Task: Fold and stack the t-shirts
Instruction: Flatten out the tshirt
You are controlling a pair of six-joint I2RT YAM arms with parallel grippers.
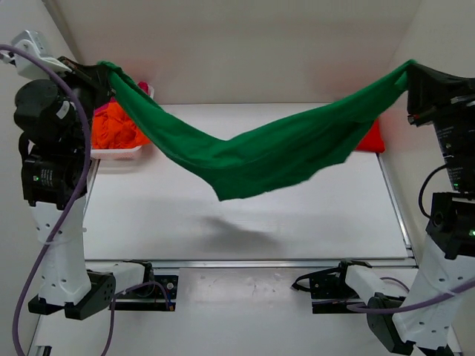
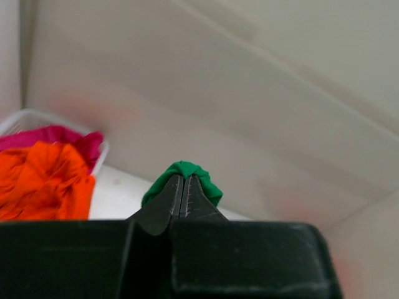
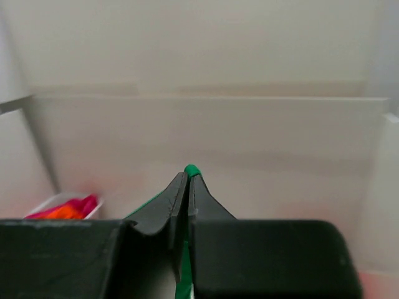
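Observation:
The green t-shirt narrows to a slant toward my left gripper, so I need to lower it, then take its wider middle (image 1: 236,165) with that gripper.
A green t-shirt (image 1: 260,152) hangs in the air between my two grippers, sagging in the middle above the white table (image 1: 185,222). My left gripper (image 1: 102,68) is shut on one end of it, high at the far left; the cloth bunches over its tips in the left wrist view (image 2: 184,171). My right gripper (image 1: 412,68) is shut on the other end, high at the far right; a bit of green pokes out of its tips in the right wrist view (image 3: 192,169).
A white basket (image 1: 119,153) at the far left holds orange (image 1: 115,126) and pink (image 2: 50,136) shirts. A red cloth (image 1: 371,137) lies at the far right behind the hanging shirt. Walls close the back and sides.

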